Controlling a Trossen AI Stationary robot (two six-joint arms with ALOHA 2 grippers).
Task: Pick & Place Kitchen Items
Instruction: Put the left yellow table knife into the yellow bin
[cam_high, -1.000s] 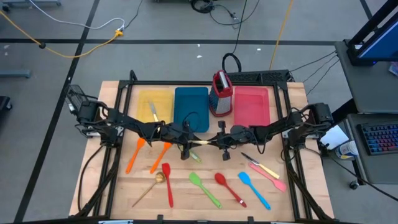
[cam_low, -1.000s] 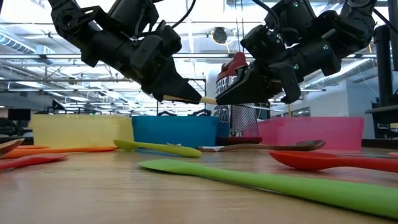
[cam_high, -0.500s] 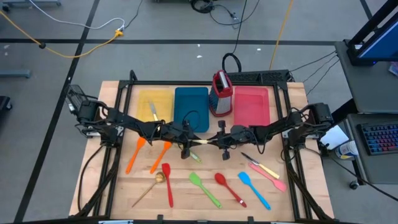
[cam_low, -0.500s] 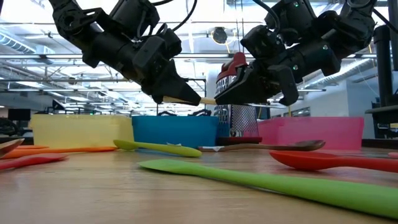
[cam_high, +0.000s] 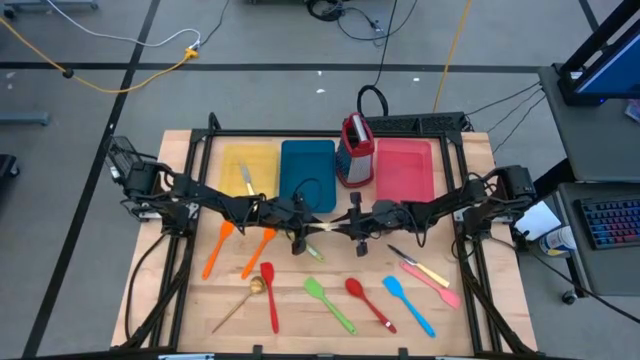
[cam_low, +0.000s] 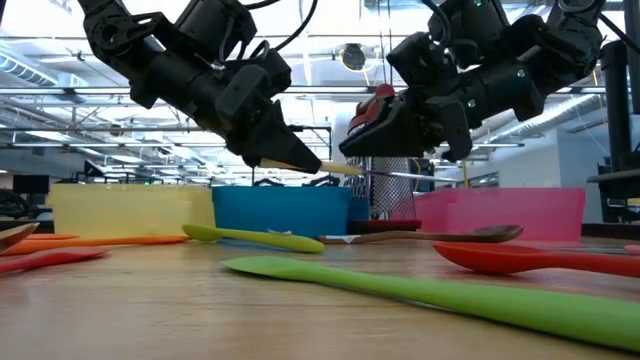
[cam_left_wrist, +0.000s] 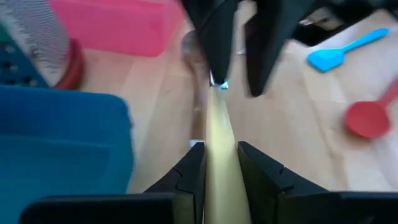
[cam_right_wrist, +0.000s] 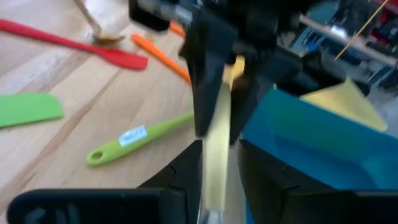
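Observation:
The cream-handled cutlery, now hanging over the table's middle, is to go in the yellow tray (cam_high: 257, 176), between that tray's utensil and the blue tray. Next, my left gripper lets go of it there.
A cream-handled piece of cutlery (cam_high: 326, 227) hangs in the air over the table's middle, level, between my two grippers. My left gripper (cam_high: 303, 228) is shut on it. My right gripper (cam_high: 350, 226) faces it from the right. Its fingers stand open on either side of the handle's metal end (cam_left_wrist: 217, 83), and whether one of them touches I cannot tell. In the low view the handle (cam_low: 335, 167) juts from the left gripper (cam_low: 305, 160), with the right gripper (cam_low: 350, 150) just above its end. Other utensils lie flat on the table. My left gripper pinches the cream handle (cam_left_wrist: 221, 155) between its two fingers (cam_left_wrist: 193, 177), which come slanting down from the table's left and lie along it. The cutlery is lifted clear and about level, its metal end pointing right.
The yellow tray (cam_high: 262, 160), holding one utensil (cam_high: 246, 178), the blue tray (cam_high: 307, 170) and the pink tray (cam_high: 405, 168) stand along the far side. A red grater (cam_high: 357, 150) stands between blue and pink. Orange (cam_high: 218, 248), red (cam_high: 270, 295), green (cam_high: 328, 303), blue (cam_high: 408, 305) and pink (cam_high: 432, 283) utensils lie near.
My right gripper has risen a little at the cutlery's right end. The left gripper and the cream handle have stayed where they were.

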